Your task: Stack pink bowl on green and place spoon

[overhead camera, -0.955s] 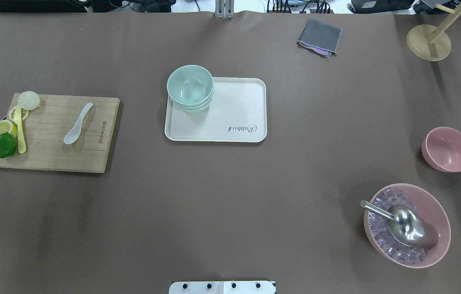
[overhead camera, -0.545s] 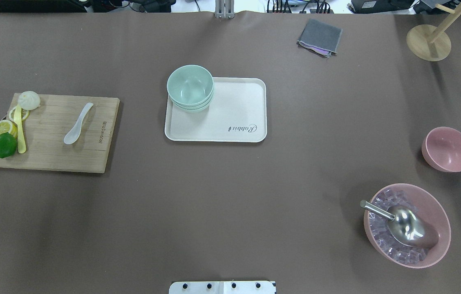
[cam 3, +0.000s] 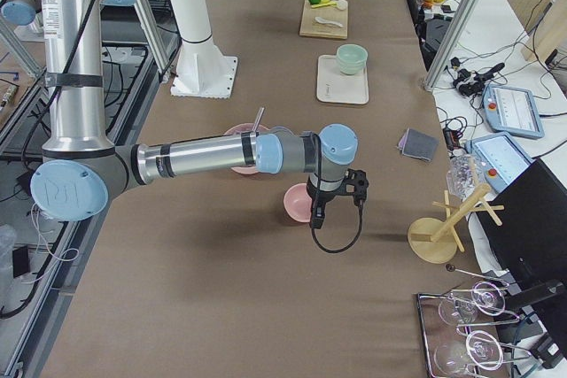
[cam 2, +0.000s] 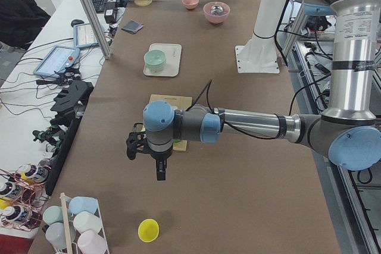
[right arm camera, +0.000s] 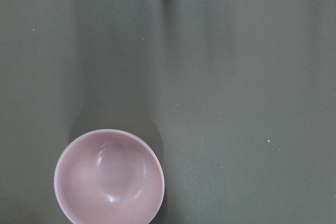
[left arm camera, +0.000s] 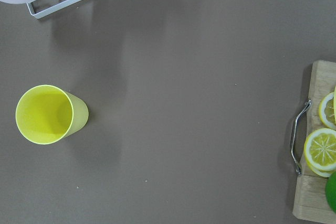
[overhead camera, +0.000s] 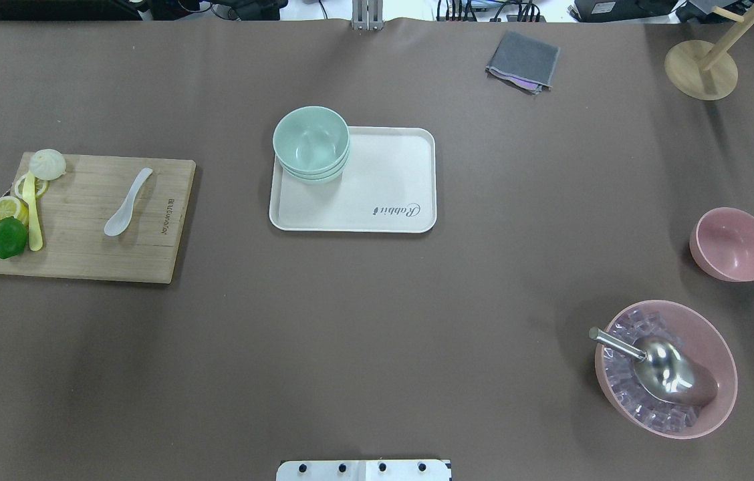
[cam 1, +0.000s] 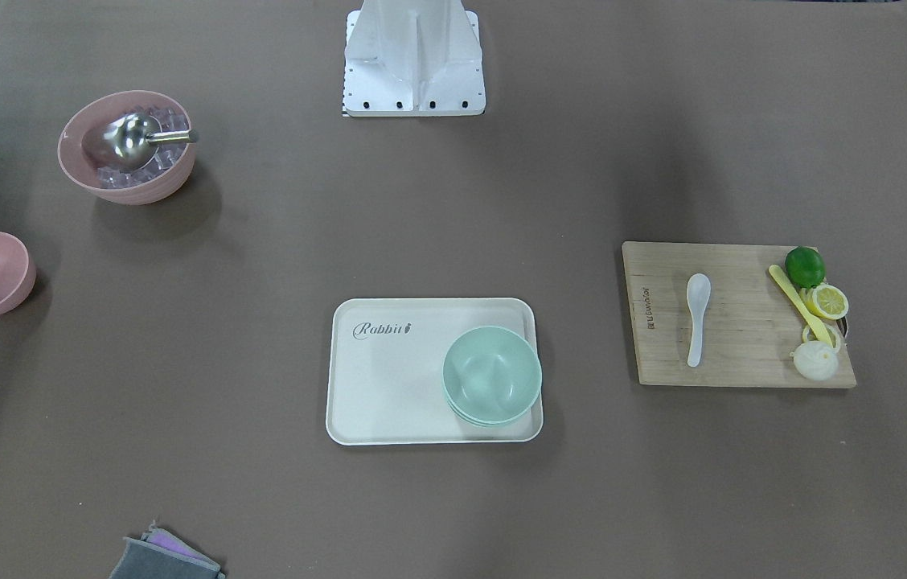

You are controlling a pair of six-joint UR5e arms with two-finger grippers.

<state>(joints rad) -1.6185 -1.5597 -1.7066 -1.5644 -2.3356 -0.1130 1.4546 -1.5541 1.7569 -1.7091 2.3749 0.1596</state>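
Note:
The robot's right gripper needs to next close on the rim [right arm camera: 163, 177] of the small pink bowl, at the side farthest from the cream tray.
A small pink bowl [overhead camera: 732, 244] stands empty at the table's right side; it also shows in the right wrist view [right arm camera: 109, 178]. Stacked green bowls [overhead camera: 311, 141] sit on the far left corner of a cream tray [overhead camera: 390, 180]. A white spoon [overhead camera: 126, 204] lies on a wooden cutting board [overhead camera: 83, 254] at the left. My right gripper [cam 3: 316, 219] hangs above the table just beyond the pink bowl. My left gripper [cam 2: 159, 172] hangs left of the cutting board. Both show only in the side views, so I cannot tell whether they are open or shut.
A large pink bowl [overhead camera: 721, 347] with ice cubes and a metal scoop [overhead camera: 658, 367] stands near the small pink bowl. A lime, lemon slices and a peeled onion lie on the board's left end. A grey cloth [overhead camera: 523, 60], a wooden stand [overhead camera: 700, 69], a yellow cup [left arm camera: 47, 115].

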